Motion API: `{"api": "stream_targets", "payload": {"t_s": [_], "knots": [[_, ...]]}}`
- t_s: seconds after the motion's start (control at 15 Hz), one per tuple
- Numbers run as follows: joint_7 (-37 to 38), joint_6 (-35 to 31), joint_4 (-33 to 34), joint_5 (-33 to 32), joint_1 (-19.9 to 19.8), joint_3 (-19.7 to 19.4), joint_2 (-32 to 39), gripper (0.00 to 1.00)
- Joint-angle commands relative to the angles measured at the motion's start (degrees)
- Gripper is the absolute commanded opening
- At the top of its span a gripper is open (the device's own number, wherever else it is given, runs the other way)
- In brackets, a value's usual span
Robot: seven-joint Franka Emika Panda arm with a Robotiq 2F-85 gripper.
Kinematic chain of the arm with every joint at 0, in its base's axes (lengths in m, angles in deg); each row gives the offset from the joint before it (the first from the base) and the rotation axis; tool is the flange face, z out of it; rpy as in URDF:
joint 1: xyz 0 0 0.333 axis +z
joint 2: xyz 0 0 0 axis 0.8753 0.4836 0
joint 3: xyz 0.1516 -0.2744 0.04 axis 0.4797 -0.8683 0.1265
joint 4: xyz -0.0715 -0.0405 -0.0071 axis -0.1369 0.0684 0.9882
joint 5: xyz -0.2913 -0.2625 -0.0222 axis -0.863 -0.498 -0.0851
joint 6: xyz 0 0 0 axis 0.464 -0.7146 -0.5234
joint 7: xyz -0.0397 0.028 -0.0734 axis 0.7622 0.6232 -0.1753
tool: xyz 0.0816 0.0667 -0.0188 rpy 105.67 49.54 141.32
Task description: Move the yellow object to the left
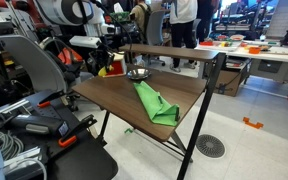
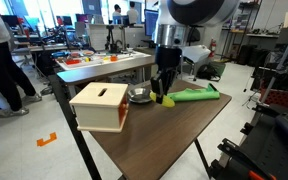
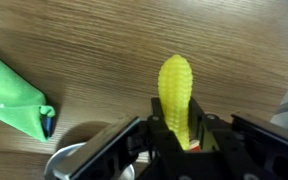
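Observation:
Next, I release the yellow object on the bare wood [image 1: 99,79] between the metal bowl and the table's edge.
The yellow object is a toy corn cob [image 3: 176,90]. It sits between my gripper's fingers [image 3: 177,128] in the wrist view, with its tip pointing away over the wooden table top. In an exterior view the gripper [image 2: 164,92] hangs over the table with the yellow cob [image 2: 168,100] at its fingertips, just above the surface, between the metal bowl and the green cloth. In an exterior view the gripper [image 1: 111,62] is over the table beside the bowl with the yellow cob [image 1: 104,70] in it.
A green cloth [image 1: 154,103] lies on the brown table [image 1: 114,100], also in the wrist view [image 3: 12,100]. A metal bowl [image 2: 140,95] stands beside the gripper. A wooden box with a slot [image 2: 100,105] stands near the table's edge. Lab clutter surrounds the table.

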Motion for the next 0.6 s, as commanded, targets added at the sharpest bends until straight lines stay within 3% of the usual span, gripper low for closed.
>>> {"api": "stream_targets", "payload": {"t_s": [0.0,0.53], "knots": [[-4.7,0.8,0.6,-1.0,-0.7,2.6,1.1,0.07],[-14.0,2.2,3.2,-5.2,-1.7,2.6,7.3,0.07]]}}
